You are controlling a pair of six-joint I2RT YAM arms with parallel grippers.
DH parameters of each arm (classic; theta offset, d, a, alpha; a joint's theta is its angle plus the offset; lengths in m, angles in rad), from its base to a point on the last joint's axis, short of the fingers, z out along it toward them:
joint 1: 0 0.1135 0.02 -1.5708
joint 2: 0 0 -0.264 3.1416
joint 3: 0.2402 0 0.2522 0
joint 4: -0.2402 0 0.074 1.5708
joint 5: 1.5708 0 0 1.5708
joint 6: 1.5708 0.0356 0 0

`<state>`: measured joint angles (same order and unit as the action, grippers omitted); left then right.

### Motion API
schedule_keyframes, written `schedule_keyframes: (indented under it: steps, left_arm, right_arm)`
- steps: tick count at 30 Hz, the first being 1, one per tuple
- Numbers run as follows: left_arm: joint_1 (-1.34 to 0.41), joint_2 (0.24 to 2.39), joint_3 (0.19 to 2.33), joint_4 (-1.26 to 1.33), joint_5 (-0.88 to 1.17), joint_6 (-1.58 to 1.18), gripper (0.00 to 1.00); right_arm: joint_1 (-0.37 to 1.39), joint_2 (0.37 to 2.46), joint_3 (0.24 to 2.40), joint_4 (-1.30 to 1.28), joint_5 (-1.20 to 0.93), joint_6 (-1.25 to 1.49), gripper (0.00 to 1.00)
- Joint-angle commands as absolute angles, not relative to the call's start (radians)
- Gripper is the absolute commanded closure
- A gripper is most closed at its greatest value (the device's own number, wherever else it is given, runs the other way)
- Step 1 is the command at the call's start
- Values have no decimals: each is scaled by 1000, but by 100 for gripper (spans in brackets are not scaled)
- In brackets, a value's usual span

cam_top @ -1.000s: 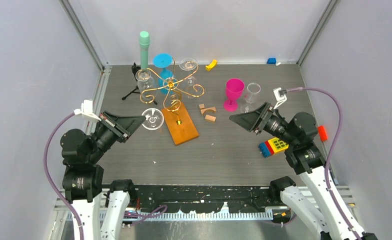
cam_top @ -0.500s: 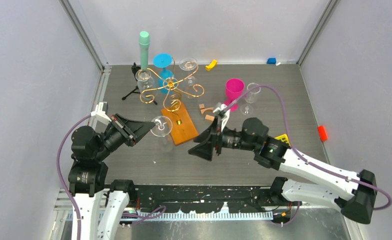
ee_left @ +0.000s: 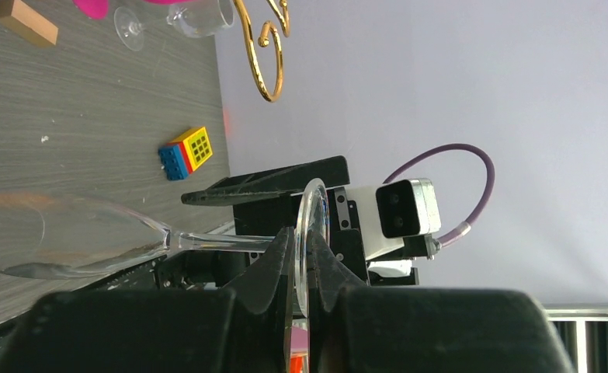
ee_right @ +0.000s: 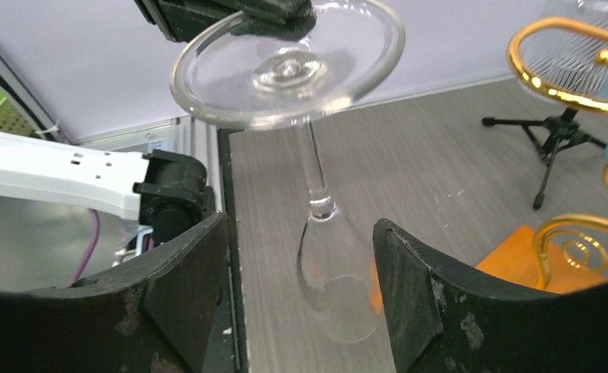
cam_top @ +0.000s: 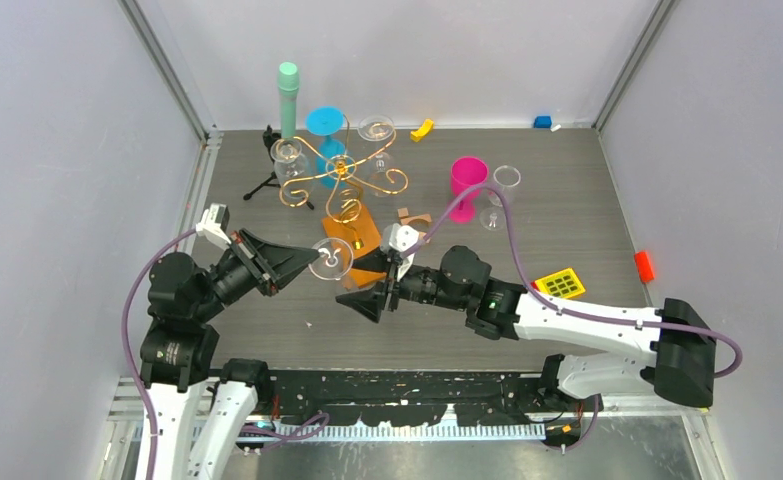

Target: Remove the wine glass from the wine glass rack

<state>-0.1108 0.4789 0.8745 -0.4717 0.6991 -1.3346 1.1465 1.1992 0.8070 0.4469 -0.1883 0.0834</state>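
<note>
Next, my right gripper takes the wine glass's stem [ee_right: 313, 163] and tilts its bowl toward my left gripper, since my left gripper holds the glass upside down by its foot.
The wine glass rack [cam_top: 339, 175] is gold wire with curled arms on an orange wooden base [cam_top: 365, 238]; two clear glasses and a blue one hang on it. My left gripper [cam_top: 305, 262] is shut on the foot of a clear wine glass [cam_top: 331, 258], held off the rack above the table. In the left wrist view the foot [ee_left: 313, 225] is clamped between the fingers, stem and bowl [ee_left: 67, 233] pointing left. My right gripper [cam_top: 363, 300] is open; its fingers [ee_right: 184, 287] stand either side of the glass's bowl [ee_right: 335, 284] without touching. The rack's curls [ee_right: 564, 47] show at right.
A pink goblet [cam_top: 467, 185] and a clear glass [cam_top: 502, 187] stand at the right back. A black tripod [cam_top: 267, 180] and green cylinder [cam_top: 287, 95] stand behind the rack. Wooden blocks [cam_top: 412, 218], a yellow brick plate [cam_top: 559, 284] and a red piece [cam_top: 645, 265] lie around.
My left gripper has carried the clear wine glass right and nearer, away from the rack. My right arm has swung far left, bringing its open fingers around the glass's bowl.
</note>
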Motion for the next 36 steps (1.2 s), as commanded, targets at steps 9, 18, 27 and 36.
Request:
schedule_keyframes:
  steps: [9, 18, 27, 36]
  left_arm:
    - [-121, 471, 874, -385, 730, -1376, 100]
    - [-125, 462, 868, -377, 704, -1396, 100]
    - [-126, 433, 844, -414, 635, -1338, 41]
    - [-126, 418, 831, -428, 602, -1209, 27]
  right_arm:
    - [1161, 1292, 930, 603, -132, -16, 49]
    - [1163, 1313, 951, 622, -115, 44, 89]
    - [1164, 1242, 914, 699, 16, 140, 100]
    - [1164, 1009, 894, 599, 267, 410, 100]
